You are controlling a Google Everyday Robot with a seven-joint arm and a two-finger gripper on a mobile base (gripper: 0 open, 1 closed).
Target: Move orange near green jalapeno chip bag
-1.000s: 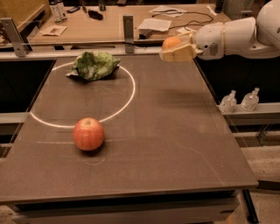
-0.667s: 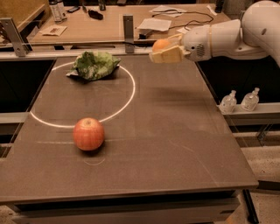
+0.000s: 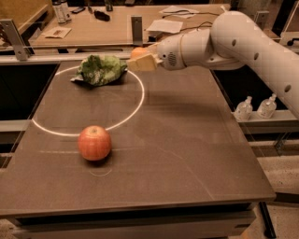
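My gripper needs to let go of the orange on the table [image 3: 122,81] between the green jalapeno chip bag and the white ring's edge.
The green jalapeno chip bag [image 3: 100,69] lies crumpled at the far left of the dark table [image 3: 187,154], inside a white ring. My gripper [image 3: 140,59] reaches in from the right and is shut on the orange [image 3: 138,52], held well above the table right beside the bag's right edge. Only the orange's top shows above the tan fingers [image 3: 144,63].
A larger red-orange apple [image 3: 94,143] sits at the front left of the table. Two small clear bottles [image 3: 256,107] stand on a ledge off the right edge. A wooden bench with papers [image 3: 177,11] and clutter runs along the back.
My gripper has carried the orange leftward from the table's right back area to just beside the chip bag. The apple and the bag have not moved.
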